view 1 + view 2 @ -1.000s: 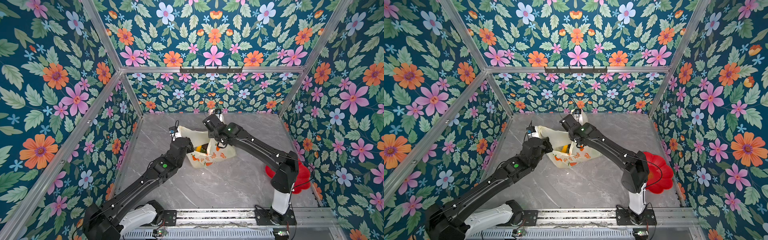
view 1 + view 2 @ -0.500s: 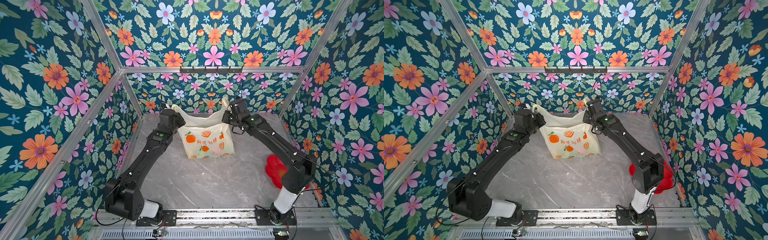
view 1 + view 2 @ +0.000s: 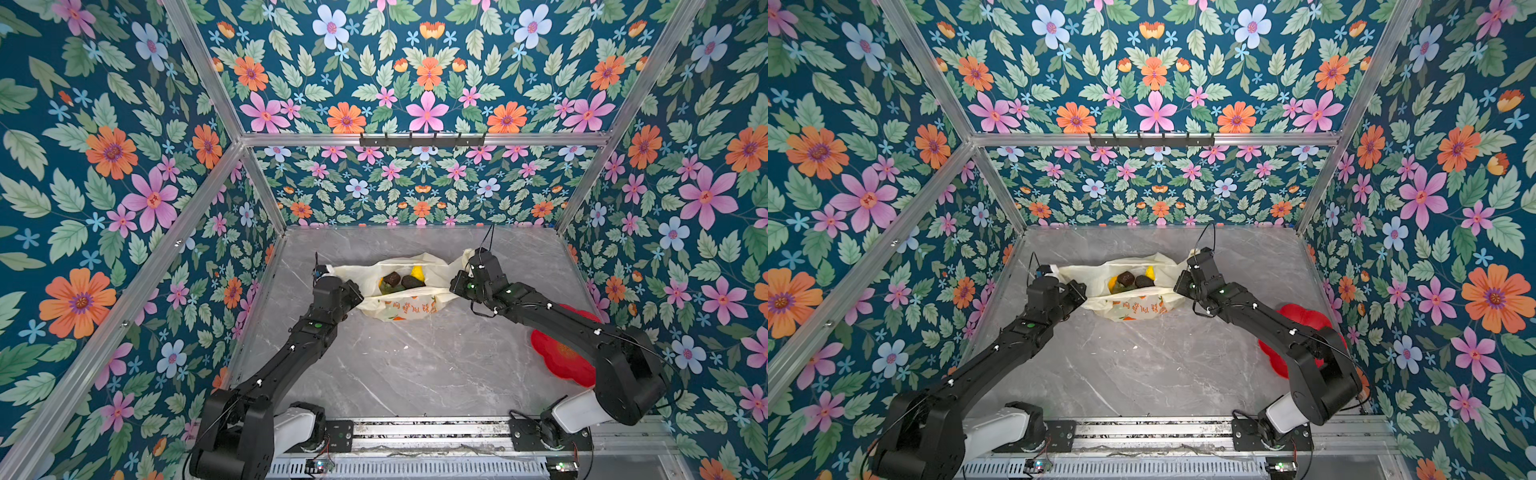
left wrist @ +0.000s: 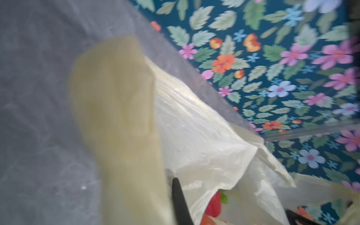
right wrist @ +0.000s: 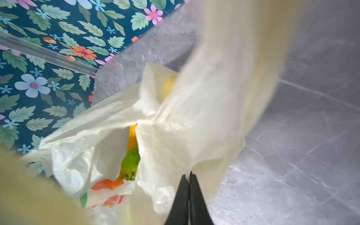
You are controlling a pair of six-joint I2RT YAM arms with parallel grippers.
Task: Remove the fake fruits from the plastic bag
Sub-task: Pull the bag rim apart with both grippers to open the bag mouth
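Observation:
My left gripper should go from holding the plastic bag's handle, as film folds over the fake fruits, to taking the bag's side [image 3: 372, 286] beside them before my right gripper reaches in.
The plastic bag [image 3: 409, 308] [image 3: 1138, 309] lies on the grey table, its mouth stretched wide between my two grippers. Inside it show the fake fruits: two dark avocados [image 3: 391, 277] [image 3: 1144, 281], a yellow lemon [image 3: 417, 272] and something green. My left gripper [image 3: 355, 297] [image 4: 171, 194] is shut on the bag's left handle; only one black finger [image 4: 179, 202] shows beside a red strawberry [image 4: 214, 202]. My right gripper [image 3: 455, 284] [image 5: 188, 175] is shut on the right handle's film. A green fruit [image 5: 131, 163] and a yellow banana [image 5: 132, 136] peek out of the opening.
A red flower-shaped dish [image 3: 557, 357] [image 3: 1273, 353] sits at the right wall, partly under my right arm. A black hook rail [image 3: 422, 139] runs along the back wall. Floral walls close in the table on three sides.
Half a second ago both grippers held the bag raised near the back wall; now it is lowered onto the table with its mouth pulled open. A second ago the right gripper was partly open.

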